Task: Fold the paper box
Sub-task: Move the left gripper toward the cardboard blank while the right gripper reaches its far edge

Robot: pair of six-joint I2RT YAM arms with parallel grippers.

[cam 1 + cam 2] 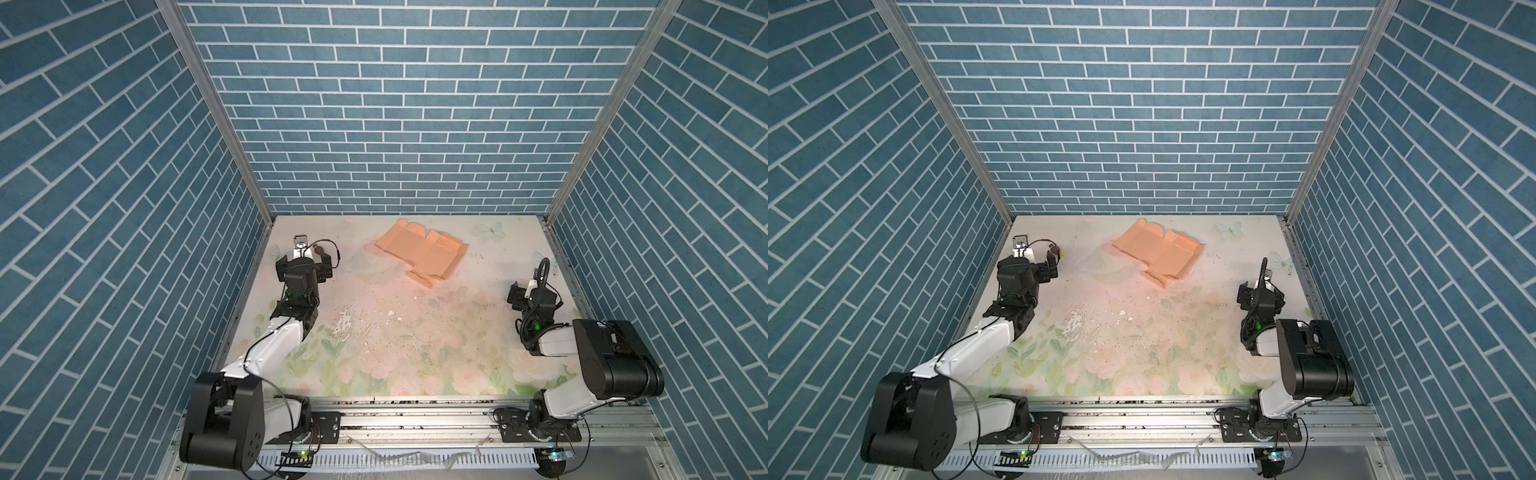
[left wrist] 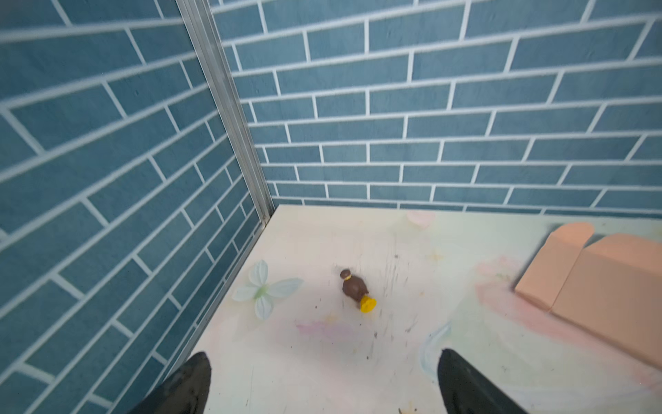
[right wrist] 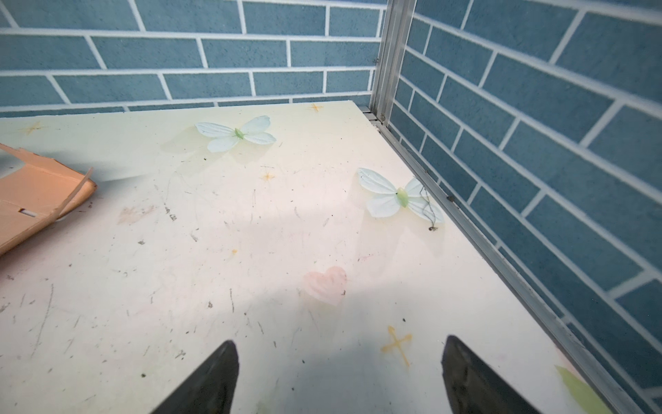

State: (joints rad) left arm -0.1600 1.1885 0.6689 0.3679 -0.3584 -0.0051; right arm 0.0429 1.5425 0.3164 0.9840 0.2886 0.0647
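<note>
The robot's right gripper will grab the middle of the raised long edge [image 1: 456, 262] of the paper box, on the side that faces this gripper.
The paper box [image 1: 419, 251] [image 1: 1158, 255] is a peach-orange die-cut sheet lying nearly flat at the back middle of the table, with flaps along its edges and one end slightly raised. My left gripper [image 1: 303, 261] [image 1: 1034, 259] hovers at the back left, well apart from the sheet. In the left wrist view this gripper [image 2: 323, 355] is open and empty, and the sheet [image 2: 609, 286] lies off to one side. My right gripper [image 1: 534, 291] [image 1: 1260, 291] stands near the right wall. In the right wrist view it [image 3: 340, 342] is open over bare table, and only a corner of the sheet [image 3: 32, 193] shows.
A tiny brown-and-yellow object [image 2: 356, 288] [image 1: 319, 250] lies just ahead of the left gripper. Blue brick-pattern walls [image 1: 415, 124] enclose three sides, with aluminium corner posts [image 1: 232, 145]. A metal rail [image 1: 415, 415] carries both arm bases at the front. Small white scraps [image 1: 390, 312] dot the floral tabletop [image 1: 415, 353].
</note>
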